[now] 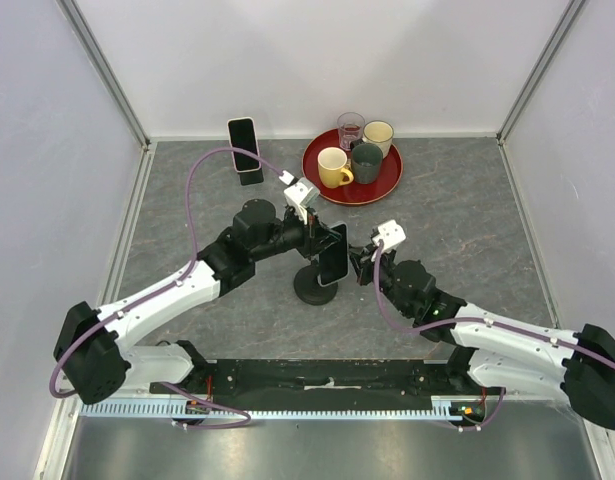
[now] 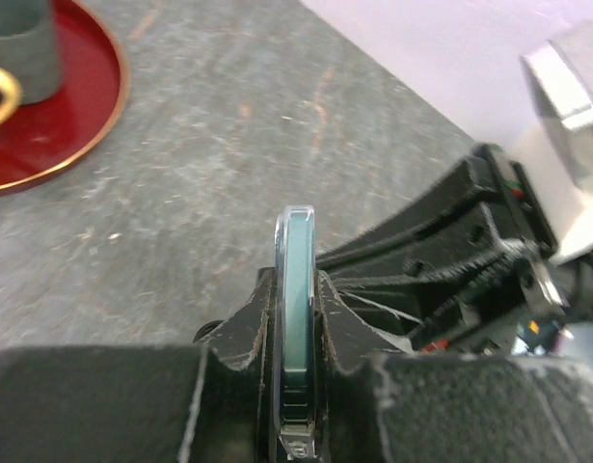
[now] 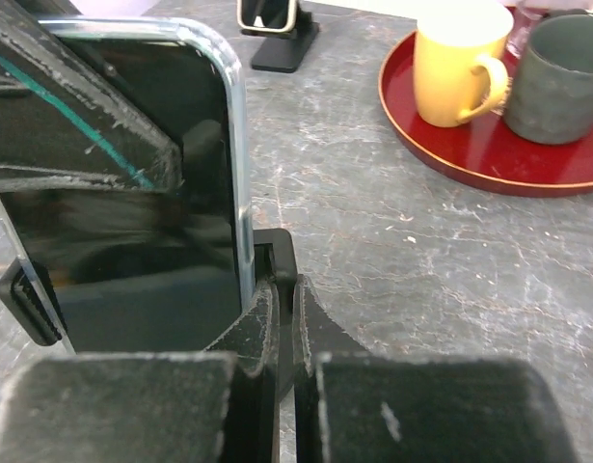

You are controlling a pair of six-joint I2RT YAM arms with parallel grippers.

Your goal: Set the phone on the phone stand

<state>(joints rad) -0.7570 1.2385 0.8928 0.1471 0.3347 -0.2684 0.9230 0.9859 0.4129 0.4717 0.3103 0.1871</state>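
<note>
I should let go of the phone with my left gripper, upright against the stand's cradle (image 1: pixel 318 253), just above the round black base.
The phone (image 1: pixel 333 254) has a dark screen and a pale blue rim, and stands upright over the black phone stand (image 1: pixel 314 287) with its round base. My left gripper (image 1: pixel 322 243) is shut on the phone, which shows edge-on between the fingers in the left wrist view (image 2: pixel 296 280). My right gripper (image 1: pixel 360 262) is shut on the stand's black side clamp (image 3: pixel 282 256), just right of the phone (image 3: pixel 132 251). The phone's lower part sits against the stand's cradle; whether it is fully seated is hidden.
A second phone on a small stand (image 1: pixel 245 150) is at the back left. A red tray (image 1: pixel 382 185) at the back holds a yellow mug (image 1: pixel 333 167), a dark mug (image 1: pixel 367 162), a cream cup and a glass. White walls enclose the grey table.
</note>
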